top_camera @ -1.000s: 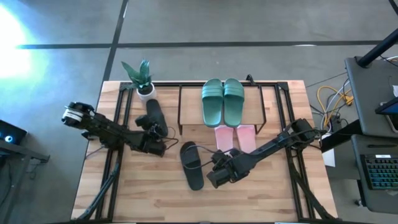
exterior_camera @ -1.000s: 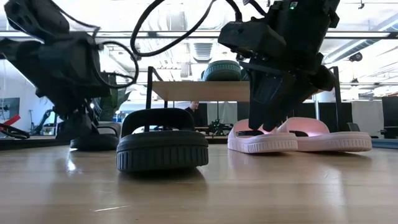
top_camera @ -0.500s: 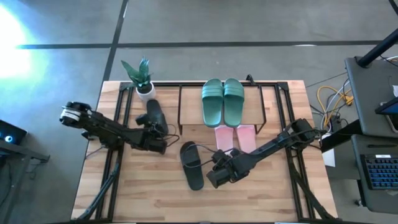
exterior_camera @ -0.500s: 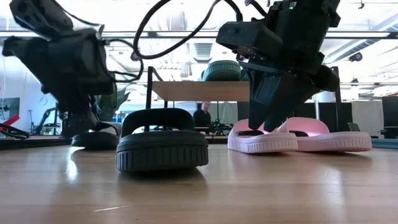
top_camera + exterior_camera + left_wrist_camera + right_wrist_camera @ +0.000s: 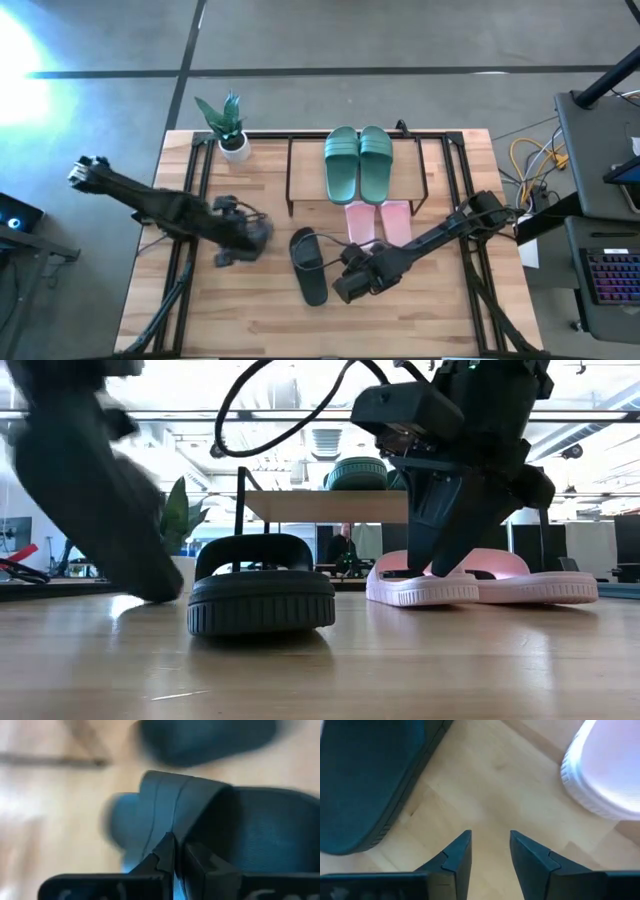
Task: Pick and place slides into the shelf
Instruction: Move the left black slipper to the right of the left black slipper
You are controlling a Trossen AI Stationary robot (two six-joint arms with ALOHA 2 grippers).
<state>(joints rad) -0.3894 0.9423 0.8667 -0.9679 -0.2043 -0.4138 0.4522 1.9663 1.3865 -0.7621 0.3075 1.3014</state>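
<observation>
My left gripper is going to release the black slide on the wood (image 5: 362, 283) next to the other black slide, under my right gripper.
My left gripper (image 5: 176, 842) is shut on a black slide (image 5: 240, 835), which it carries above the table's left half (image 5: 238, 238). In the low view that slide is a blurred dark shape (image 5: 90, 510). The other black slide (image 5: 310, 265) lies flat on its sole at mid-table. My right gripper (image 5: 340, 288) hangs open over bare wood between it and the pale pink pair (image 5: 380, 222), touching nothing. The pink pair lies at the shelf's (image 5: 290, 175) near side. The dark green pair (image 5: 358, 160) rests on the shelf's top board. My left gripper pinches the black slide's wide strap at its edge (image 5: 165, 820). One finger lies on the strap's ribbed outer face and the other on the side of the opening. The fingers slant down from above. The slide hangs tilted below them; the blurred low view does not show whether its lower end touches the table.
A potted plant (image 5: 232, 140) in a white pot stands at the table's far left, beside the shelf. Black frame rails (image 5: 195, 190) run along the tabletop on both sides. Bare wood lies along the near edge (image 5: 300, 330).
My left gripper has taken the black slide from its place near the plant. It has risen and drawn back toward the table's near left, tipping as it went. The slide has come up off the wood and now hangs tilted. The right arm has kept still.
</observation>
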